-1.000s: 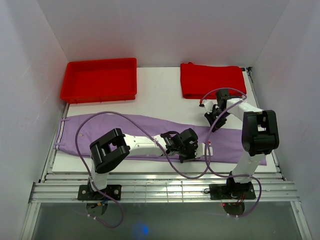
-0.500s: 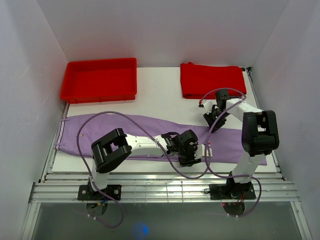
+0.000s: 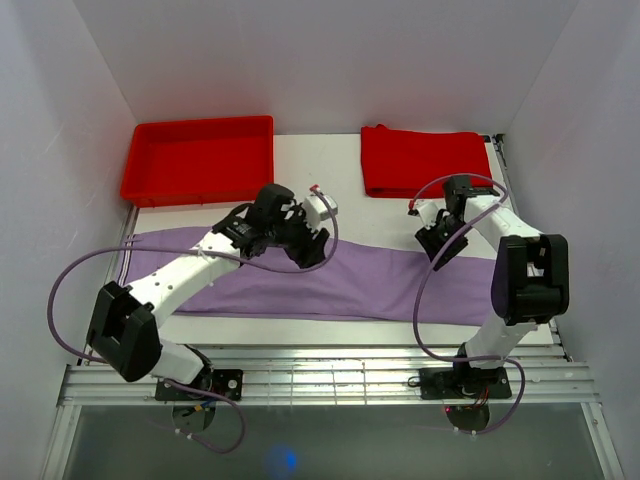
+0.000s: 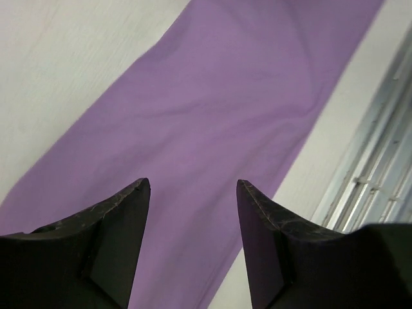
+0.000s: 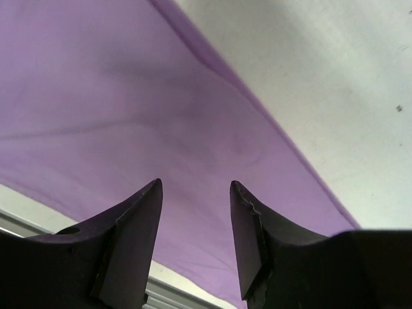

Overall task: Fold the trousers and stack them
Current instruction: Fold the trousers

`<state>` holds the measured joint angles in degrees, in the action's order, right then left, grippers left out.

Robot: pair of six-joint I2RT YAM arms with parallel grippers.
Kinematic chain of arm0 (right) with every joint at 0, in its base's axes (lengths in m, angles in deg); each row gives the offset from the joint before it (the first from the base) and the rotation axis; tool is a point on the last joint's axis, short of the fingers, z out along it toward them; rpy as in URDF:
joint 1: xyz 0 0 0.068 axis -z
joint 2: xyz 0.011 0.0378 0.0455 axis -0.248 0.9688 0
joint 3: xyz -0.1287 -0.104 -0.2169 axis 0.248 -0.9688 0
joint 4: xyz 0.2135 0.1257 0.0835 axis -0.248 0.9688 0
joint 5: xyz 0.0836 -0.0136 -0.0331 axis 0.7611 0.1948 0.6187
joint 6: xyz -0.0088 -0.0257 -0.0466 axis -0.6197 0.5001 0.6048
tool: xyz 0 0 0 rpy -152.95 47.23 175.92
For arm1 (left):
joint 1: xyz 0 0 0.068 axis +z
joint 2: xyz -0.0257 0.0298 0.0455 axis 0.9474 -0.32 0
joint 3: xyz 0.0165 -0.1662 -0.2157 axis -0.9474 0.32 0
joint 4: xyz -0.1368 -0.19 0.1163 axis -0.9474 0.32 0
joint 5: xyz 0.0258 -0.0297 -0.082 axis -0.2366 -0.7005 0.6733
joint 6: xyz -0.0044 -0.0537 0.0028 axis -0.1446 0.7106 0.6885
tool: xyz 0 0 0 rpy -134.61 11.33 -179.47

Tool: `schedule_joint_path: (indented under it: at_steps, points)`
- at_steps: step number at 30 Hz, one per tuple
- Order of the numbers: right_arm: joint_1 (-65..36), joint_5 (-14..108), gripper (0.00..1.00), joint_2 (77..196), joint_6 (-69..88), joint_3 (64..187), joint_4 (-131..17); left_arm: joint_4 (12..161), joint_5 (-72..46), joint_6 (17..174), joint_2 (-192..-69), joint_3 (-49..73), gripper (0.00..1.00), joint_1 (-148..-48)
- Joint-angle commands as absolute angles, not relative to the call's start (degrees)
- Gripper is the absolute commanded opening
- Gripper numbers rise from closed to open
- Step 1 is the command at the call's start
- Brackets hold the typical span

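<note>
My left gripper is going to close on the far edge of the lilac trousers [image 3: 205, 230], at the part in front of the red plastic tray.
The lilac trousers [image 3: 380, 285] lie flat in a long band across the white table [image 3: 330, 195], from the left edge to the right arm's base. My left gripper [image 3: 303, 246] hovers over their far edge, left of centre. It is open with nothing between its fingers, and lilac fabric [image 4: 225, 116] lies below the left gripper [image 4: 193, 187]. My right gripper [image 3: 437, 250] hangs over the far edge of the trousers' right part. It is also open and empty, and the trousers [image 5: 129, 96] fill the view beneath the right gripper [image 5: 196, 187].
A red plastic tray [image 3: 200, 160] stands at the back left. A folded red cloth [image 3: 425, 160] lies at the back right. Metal rails [image 4: 380, 167] run along the table's near edge. Purple cables loop from both arms.
Both grippers have opened. The left arm has swung from the near middle of the trousers to their far edge on the left. The right gripper has shifted slightly right.
</note>
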<state>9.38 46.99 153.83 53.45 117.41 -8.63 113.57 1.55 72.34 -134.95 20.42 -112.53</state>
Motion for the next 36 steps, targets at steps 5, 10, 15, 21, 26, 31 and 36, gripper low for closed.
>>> schedule_joint_path:
  at_steps: [5,10,15,21,26,31,36]
  points:
    - [11.45,41.60,0.52,151.74,58.56,106.72,-9.01,123.80,0.18,74.86,-137.14,28.78,0.66,-100.96]
    - [16.00,35.10,0.51,154.82,61.54,98.55,-16.30,123.00,-2.39,76.00,-139.42,34.67,0.64,-95.08]
    - [21.73,29.21,0.51,157.37,67.34,96.25,-21.40,124.32,-3.01,74.60,-138.63,34.95,0.63,-90.77]
    - [23.68,31.55,0.54,155.27,70.96,105.10,-13.45,136.18,4.98,58.65,-141.20,24.68,0.63,-87.87]
    - [15.34,47.17,0.57,154.12,68.06,122.39,-3.49,134.44,7.89,51.57,-142.23,13.96,0.72,-85.05]
    - [4.01,51.87,0.56,163.05,61.04,138.05,-0.41,130.91,6.23,51.22,-156.16,2.37,0.70,-82.25]
    - [-2.95,54.68,0.53,172.83,55.23,154.50,2.06,131.10,7.89,49.64,-165.00,-0.74,0.67,-78.55]
